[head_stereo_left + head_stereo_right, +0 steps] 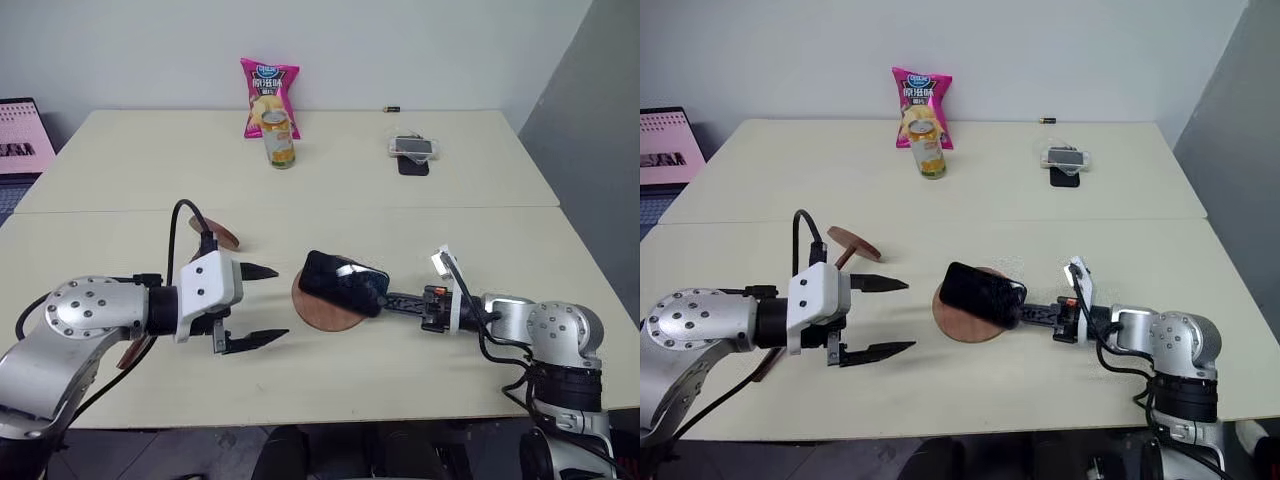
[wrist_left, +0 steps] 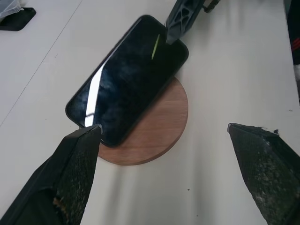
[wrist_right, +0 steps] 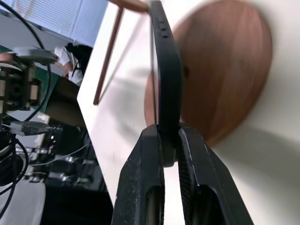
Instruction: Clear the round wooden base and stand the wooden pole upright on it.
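My right gripper is to put the black phone down. I should set it by the table seam in front of the dark pad [image 1: 462, 229].
The round wooden base [image 1: 322, 308] lies flat at the middle of the near table. A black phone [image 1: 343, 281] is held just above it, seen edge-on in the right wrist view [image 3: 166, 70]. My right gripper [image 1: 385, 298] is shut on the phone's right end, one finger on each face [image 3: 168, 136]. The left gripper [image 1: 250, 305] hovers open just left of the base, pointing at it, nothing between its fingers [image 2: 70, 183]. The wooden pole lies on the table behind my left arm. Its disc end [image 1: 853, 240] is tipped up and its rod [image 3: 108, 56] runs back toward the near left edge.
At the back of the far table stand a pink chip bag [image 1: 269, 92] and a drink can [image 1: 279, 139]. A phone on a dark pad [image 1: 412, 152] lies at the back right, and a laptop [image 1: 22, 140] is at the left edge.
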